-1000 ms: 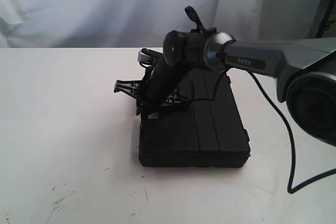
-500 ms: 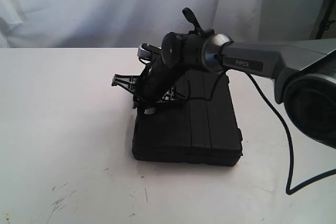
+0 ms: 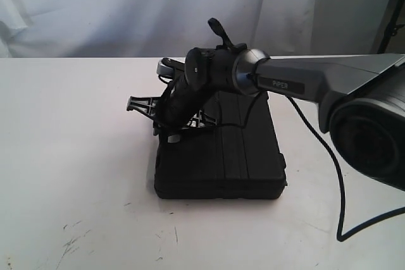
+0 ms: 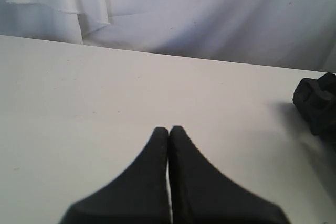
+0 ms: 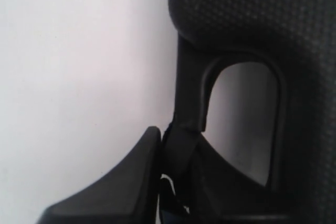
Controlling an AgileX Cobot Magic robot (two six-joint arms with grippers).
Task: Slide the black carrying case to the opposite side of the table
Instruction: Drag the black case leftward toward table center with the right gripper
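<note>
My right gripper should slide the black carrying case a little further left and release it on the middle of the white table (image 3: 197, 145), nearer the dark scuffs. The case now lies flat on that table.
The black carrying case (image 3: 221, 162) lies flat on the white table (image 3: 76, 156), a little right of the middle. My right gripper (image 3: 166, 132) reaches across it and is at its left edge. In the right wrist view the right gripper (image 5: 176, 140) is shut on the case's handle (image 5: 189, 103), beside the textured case body (image 5: 252, 14). My left gripper (image 4: 169, 128) is shut with nothing in it, over bare table (image 4: 105, 87). A corner of the case (image 4: 317, 103) shows far off to one side of it. The left arm does not show in the exterior view.
A black cable (image 3: 338, 181) hangs from the right arm and loops onto the table right of the case. A white curtain (image 3: 126, 4) closes off the far side. Dark scuffs (image 3: 73, 241) mark the near left of the tabletop.
The right gripper has pulled the case leftward across the table, and the arm has swung left with it. The grip on the handle is unchanged.
</note>
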